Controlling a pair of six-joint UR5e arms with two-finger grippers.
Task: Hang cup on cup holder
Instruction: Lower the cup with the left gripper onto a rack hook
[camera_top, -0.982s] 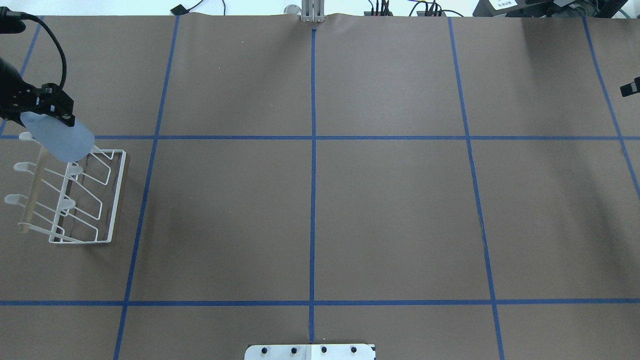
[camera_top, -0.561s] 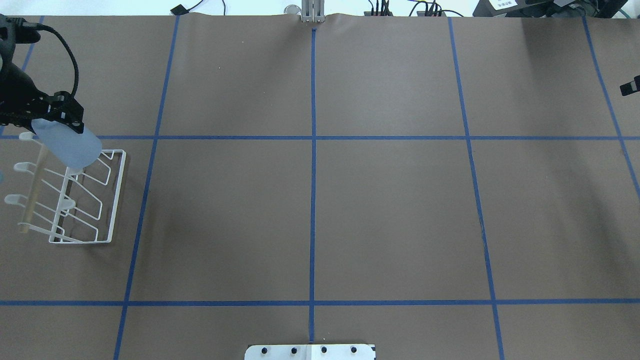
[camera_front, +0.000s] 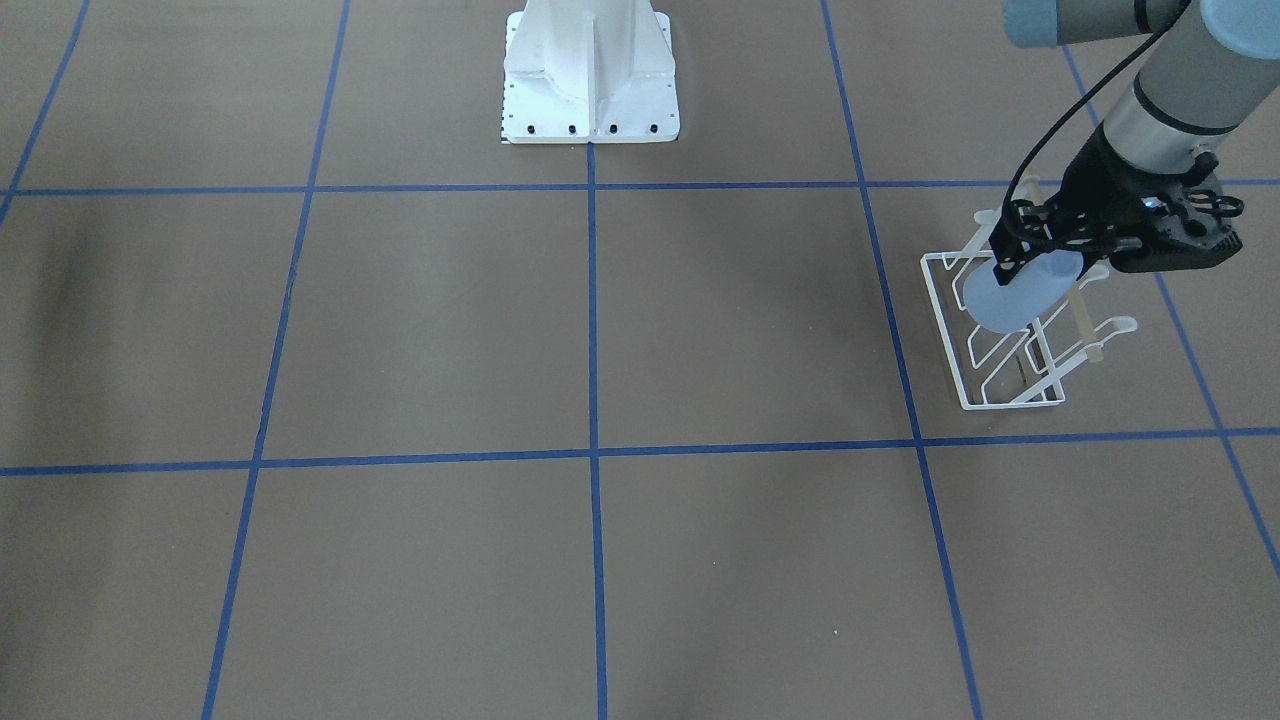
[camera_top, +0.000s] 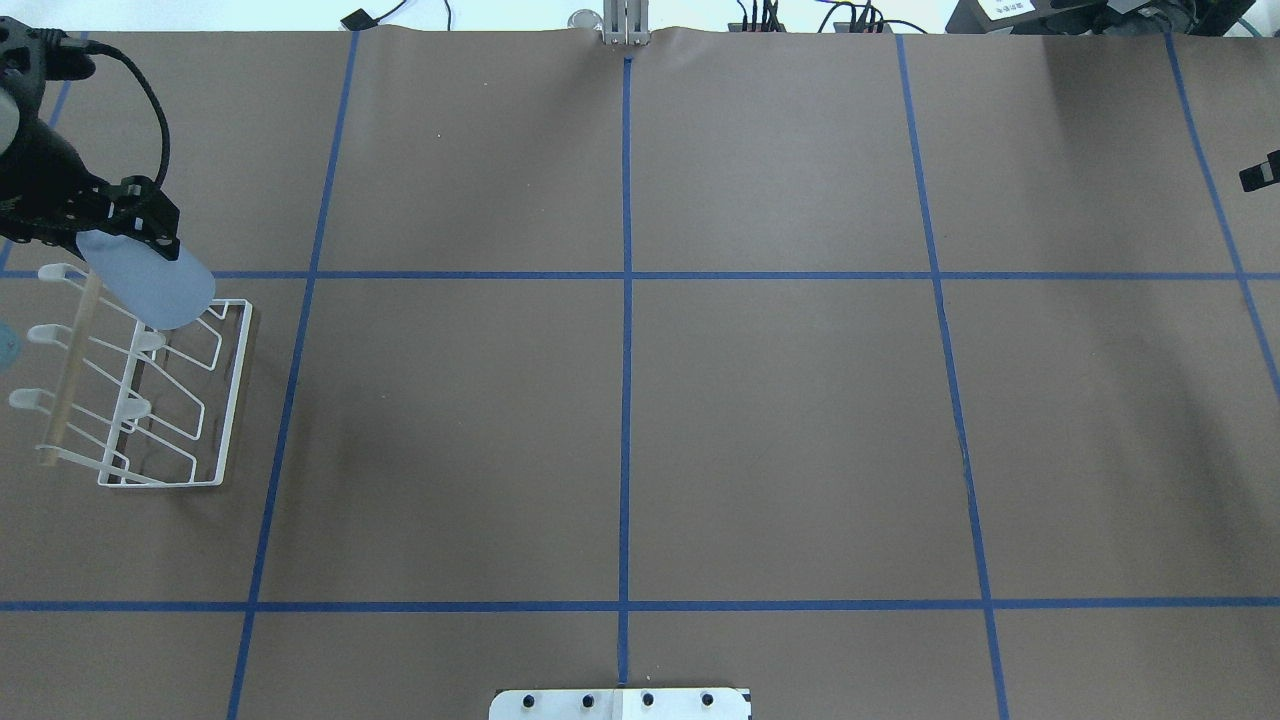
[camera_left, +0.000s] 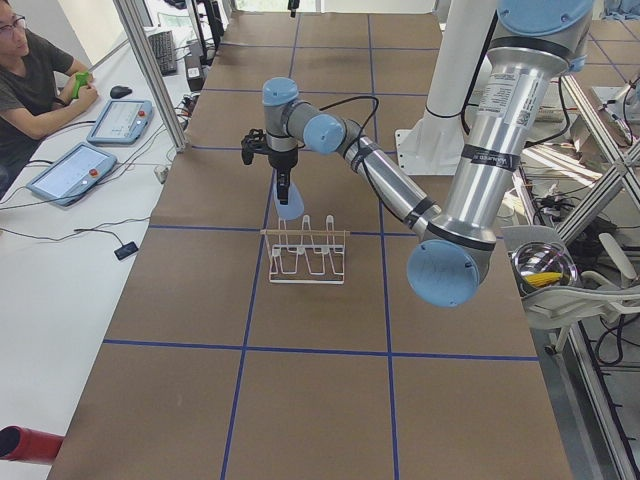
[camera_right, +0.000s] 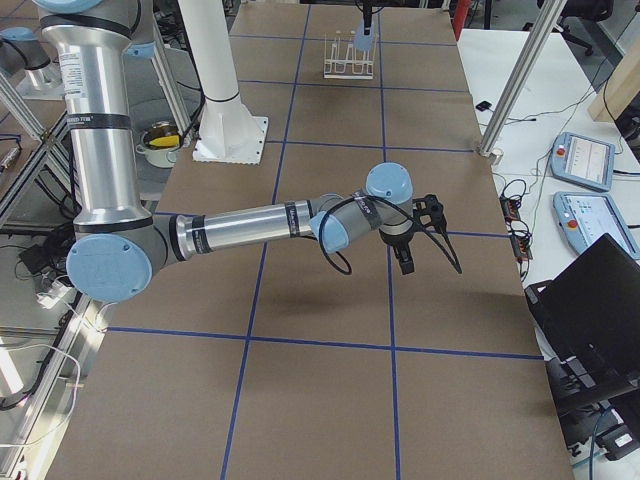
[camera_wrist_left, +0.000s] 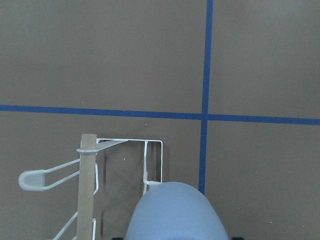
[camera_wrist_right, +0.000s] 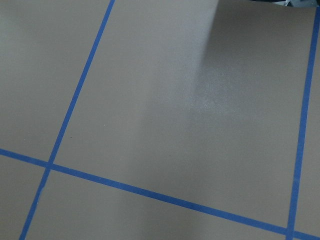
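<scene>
The light blue cup, tilted mouth down above the holder, will be let go by my left gripper on the cup holder's far-end peg (camera_front: 993, 348) (camera_wrist_left: 156, 184) nearest the long blue tape line.
My left gripper (camera_top: 128, 222) is shut on the base end of the light blue cup (camera_top: 155, 285) and holds it tilted, mouth down, above the far end of the white wire cup holder (camera_top: 236, 400). In the front view the cup (camera_front: 1005, 300) hangs over the holder (camera_front: 945, 335) below the gripper (camera_front: 1045, 250). The left wrist view shows the cup (camera_wrist_left: 175, 215) at the bottom edge, beside the holder's wooden rod (camera_wrist_left: 86, 200) and a prong (camera_wrist_left: 35, 180). I cannot tell whether the cup touches a prong. My right gripper (camera_right: 405, 255) hovers far off over bare table; I cannot tell its state.
The table is covered in brown paper (camera_top: 780, 430) with blue tape grid lines. The robot's white base plate (camera_front: 590, 90) stands at the near middle edge. An operator (camera_left: 35, 75) sits with tablets beyond the table's far side.
My left gripper has carried the cup a little to the right in the overhead view, across the holder's far end. The holder and the right arm have not moved.
</scene>
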